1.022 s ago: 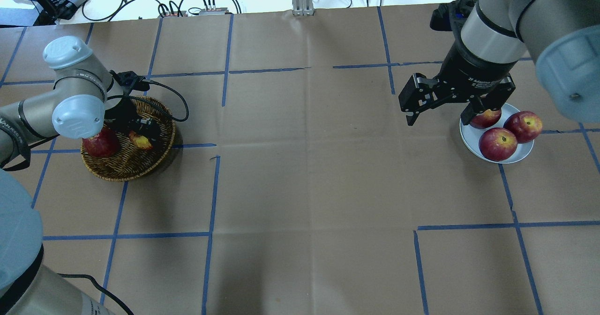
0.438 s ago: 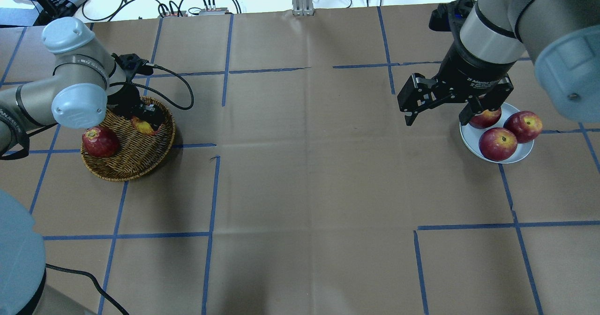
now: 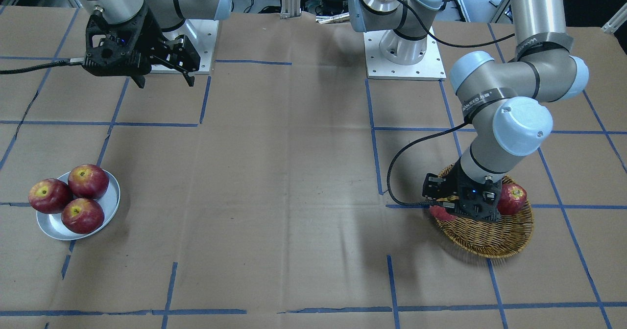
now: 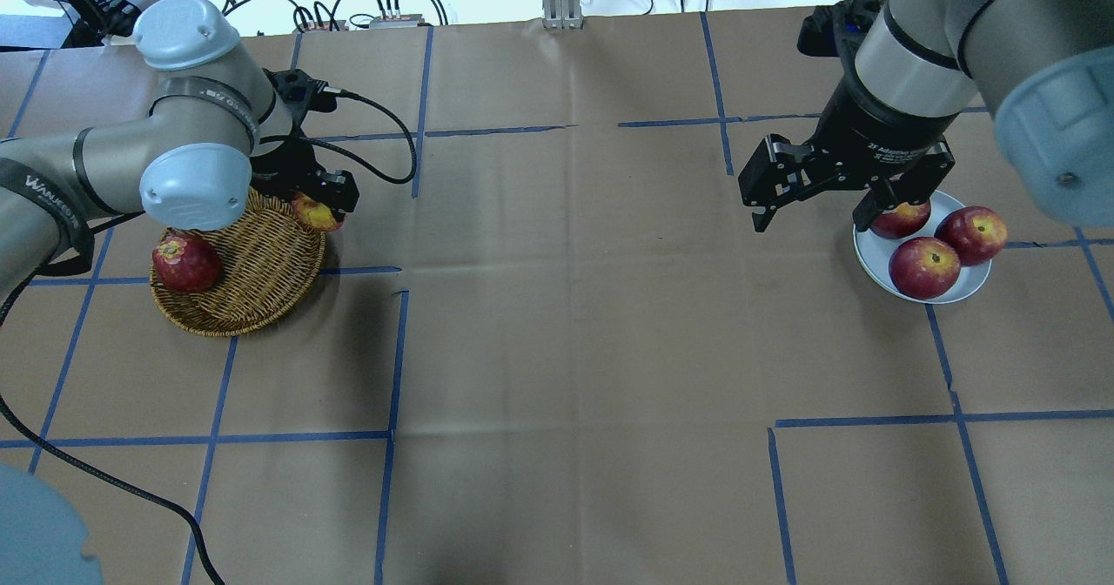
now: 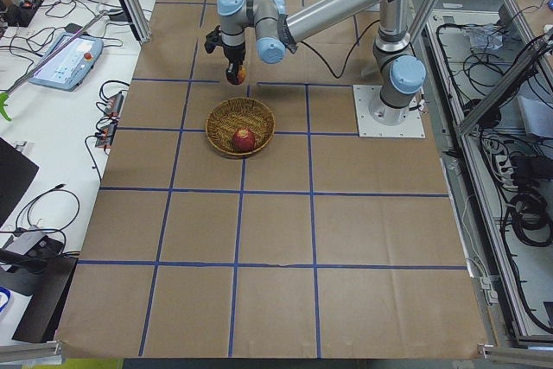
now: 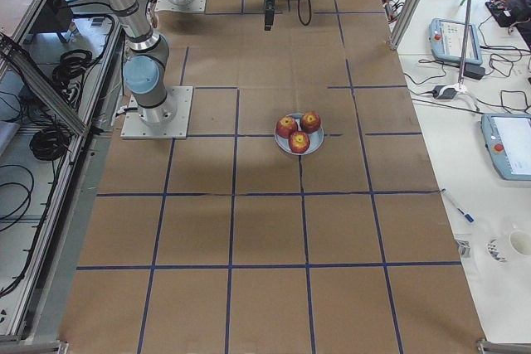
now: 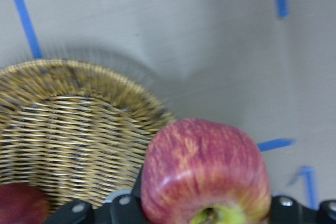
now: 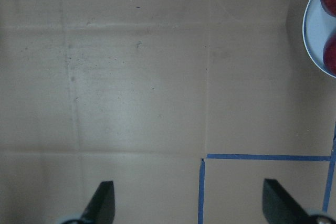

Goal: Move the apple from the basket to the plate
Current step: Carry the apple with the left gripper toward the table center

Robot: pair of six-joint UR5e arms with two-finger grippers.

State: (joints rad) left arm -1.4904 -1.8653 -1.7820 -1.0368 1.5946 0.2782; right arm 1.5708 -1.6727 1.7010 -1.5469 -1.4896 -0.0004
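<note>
I should use my left gripper to set the light red apple down and release it on the brown paper midway (image 3: 286, 206) between the basket and plate.
My left gripper (image 4: 318, 206) is shut on the apple (image 4: 314, 213), light red streaked with yellow. It holds the apple in the air over the far right rim of the wicker basket (image 4: 252, 293). In the left wrist view the apple (image 7: 205, 177) sits between the jaws with the basket (image 7: 68, 129) below. In the front-facing view the gripper (image 3: 463, 209) hides most of the apple (image 3: 441, 215). The silver plate (image 4: 976, 277) lies far to the right. My right gripper (image 4: 814, 219) hangs open and empty just left of the plate.
A dark red apple (image 4: 185, 263) lies in the basket's left part. Three dark red apples (image 4: 924, 267) fill the plate (image 3: 51, 228). The left arm's cable (image 4: 383, 145) loops over the table beside the basket. Blue tape lines cross the brown paper.
My left gripper has risen out of the basket with the apple and moved toward the far right rim. The right arm has stayed put.
</note>
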